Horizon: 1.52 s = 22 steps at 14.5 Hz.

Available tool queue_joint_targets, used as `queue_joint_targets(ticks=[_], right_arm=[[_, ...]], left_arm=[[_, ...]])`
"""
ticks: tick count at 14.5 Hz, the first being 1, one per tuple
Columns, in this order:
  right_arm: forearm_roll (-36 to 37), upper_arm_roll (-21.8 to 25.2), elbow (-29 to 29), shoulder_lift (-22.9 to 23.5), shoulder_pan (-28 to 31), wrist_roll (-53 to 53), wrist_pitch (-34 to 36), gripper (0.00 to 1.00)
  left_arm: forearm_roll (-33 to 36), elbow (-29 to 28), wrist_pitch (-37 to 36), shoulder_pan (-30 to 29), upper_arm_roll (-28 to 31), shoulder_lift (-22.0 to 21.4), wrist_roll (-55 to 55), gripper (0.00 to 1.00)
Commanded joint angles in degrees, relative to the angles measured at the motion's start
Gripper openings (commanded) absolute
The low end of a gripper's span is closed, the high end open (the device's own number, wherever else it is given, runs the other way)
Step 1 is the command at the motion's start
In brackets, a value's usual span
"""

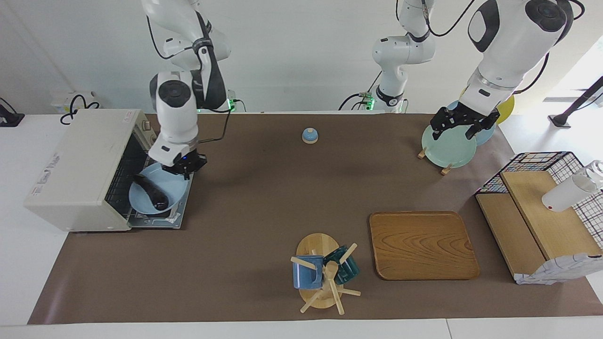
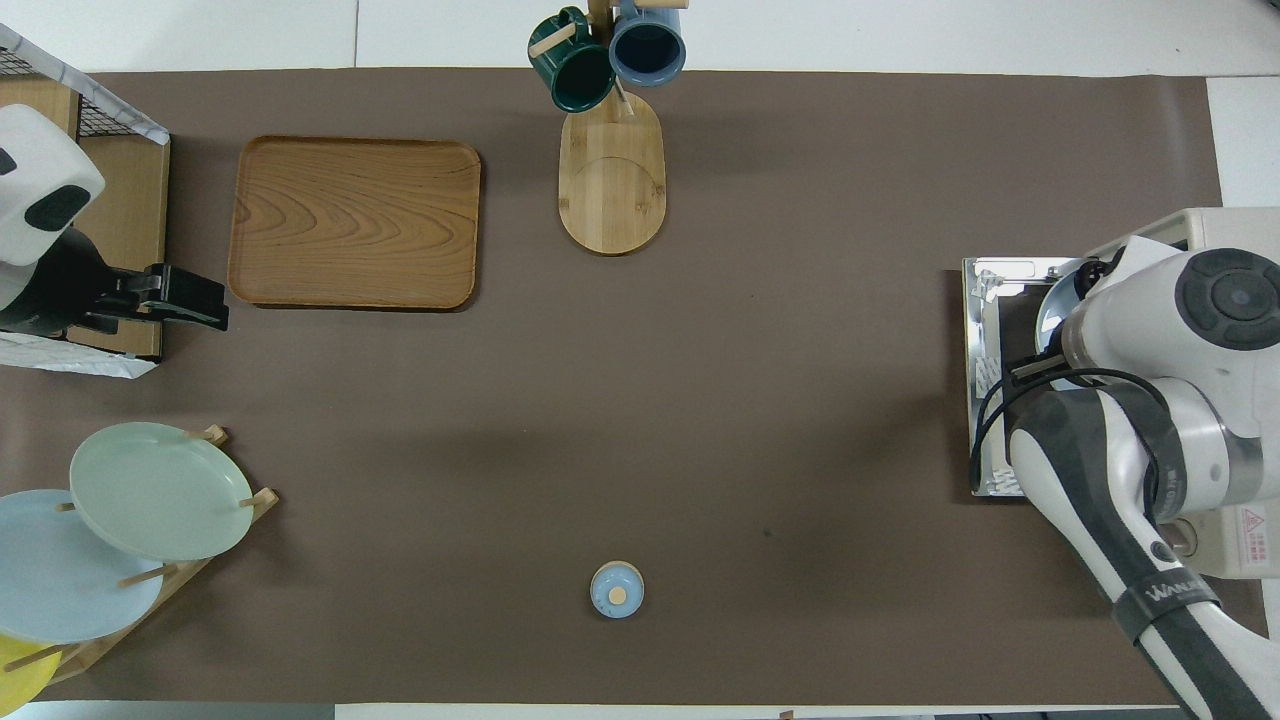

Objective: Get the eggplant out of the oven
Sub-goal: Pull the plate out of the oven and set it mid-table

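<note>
I should let go of the light blue plate with my right gripper on the open table (image 2: pixel 641 401) between the mug tree and the blue bell.
The cream-white oven (image 1: pixel 80 165) stands at the right arm's end of the table with its door (image 1: pixel 183 213) folded down flat. A light blue plate (image 1: pixel 178 188) rests over that door, mostly outside the oven mouth. The dark eggplant (image 1: pixel 151 190) lies on the plate. My right gripper (image 1: pixel 181 168) is shut on the plate's rim, on the edge nearer to the robots. In the overhead view my right arm covers the eggplant and only a sliver of the plate (image 2: pixel 1052 305) shows. My left gripper (image 1: pixel 459 126) waits open in the air a little farther out than the plate rack.
A small blue bell (image 1: pixel 310 135) sits near the robots at mid table. A wooden tray (image 1: pixel 422 245) and a mug tree (image 1: pixel 325 273) with two mugs lie farther out. A green plate (image 1: pixel 447 148) leans in its rack, beside a wire shelf (image 1: pixel 541 212) holding a white bottle (image 1: pixel 570 190).
</note>
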State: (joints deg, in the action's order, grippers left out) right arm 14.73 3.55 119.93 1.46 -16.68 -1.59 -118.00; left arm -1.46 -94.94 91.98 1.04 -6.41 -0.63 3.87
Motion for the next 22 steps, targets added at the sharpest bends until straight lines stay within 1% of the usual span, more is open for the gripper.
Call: queue_joint_targets(ticks=[1,2,3,4,6,7,8,9,10,11,14,16,18,19,20,21,22], right_arm=[[-0.49,-0.12,-7.49,3.98,-8.78,-10.5,4.35,0.0],[-0.84,-0.2,-9.52,5.29,-11.94,-14.11,4.7,0.0],[-1.11,-0.21,-13.19,7.13,-16.5,-17.88,6.1,0.0],[-1.11,-0.21,-19.67,11.59,-20.2,-22.45,9.5,0.0],[-0.76,-0.21,-35.82,23.18,-25.31,-29.14,18.2,0.0],[-0.93,-0.21,-40.43,27.24,-27.51,-31.35,19.72,0.0],[-0.93,-0.21,-41.34,28.76,-28.57,-33.2,18.69,0.0],[-2.33,-0.64,-40.83,28.95,-28.76,-35.56,14.42,0.0],[-5.99,-0.99,-38.22,28.95,-28.76,-38.02,10.28,0.0],[-8.12,-1.08,-35.41,28.69,-28.93,-39.35,7.11,0.0],[-8.4,-1.08,-32.23,28.69,-31.22,-40.59,3.93,0.0],[-9.37,-1.17,-29.15,28.34,-31.13,-40.68,-1.16,0.0],[-12.69,-1.17,-27.3,27.98,-30.96,-41.29,-5.3,0.0],[-13.76,-1.09,-27.47,27.98,-30.87,-41.56,-5.49,0.0],[-13.77,-1.08,-27.99,27.98,-30.7,-41.56,-4.88,0.12],[-12.9,-1.0,-28.17,27.89,-30.78,-41.56,-4.09,0.35],[-12.28,-0.74,-28.78,27.46,-30.96,-41.48,-2.43,0.37]], left_arm=[[0.32,0.02,0.4,-0.51,-0.18,-0.16,-0.17,1.0],[0.32,-0.07,0.31,-0.51,-0.18,-0.16,-0.09,1.0],[0.32,0.02,0.48,-0.51,-0.1,-0.16,-0.17,1.0],[0.32,0.02,0.49,-0.6,-0.09,-0.16,-0.26,1.0],[0.32,0.02,0.49,-0.77,0.08,-0.16,-0.26,1.0],[0.41,0.02,0.57,-0.77,0.17,-0.16,-0.26,1.0],[0.41,0.02,0.57,-0.77,0.34,-0.16,-0.26,1.0],[0.41,0.02,0.75,-0.86,0.52,-0.16,-0.35,1.0],[0.5,0.02,1.27,-1.21,0.52,-0.16,-0.35,1.0],[0.5,0.02,1.97,-2.08,0.43,-0.07,-0.35,1.0],[0.5,0.02,2.86,-2.44,0.43,0.02,-0.35,1.0],[0.41,-0.07,2.86,-2.44,0.52,-0.07,-0.09,1.0],[0.41,-0.42,3.03,-2.44,0.43,-0.07,-0.09,1.0],[0.41,-0.51,3.29,-2.44,0.43,-0.07,0.0,1.0],[0.41,-0.51,3.47,-2.44,0.43,-0.16,0.0,1.0],[0.41,-0.51,3.56,-2.35,0.43,-0.07,0.09,1.0],[0.41,-0.51,3.56,-2.18,0.43,-0.16,0.18,1.0]])
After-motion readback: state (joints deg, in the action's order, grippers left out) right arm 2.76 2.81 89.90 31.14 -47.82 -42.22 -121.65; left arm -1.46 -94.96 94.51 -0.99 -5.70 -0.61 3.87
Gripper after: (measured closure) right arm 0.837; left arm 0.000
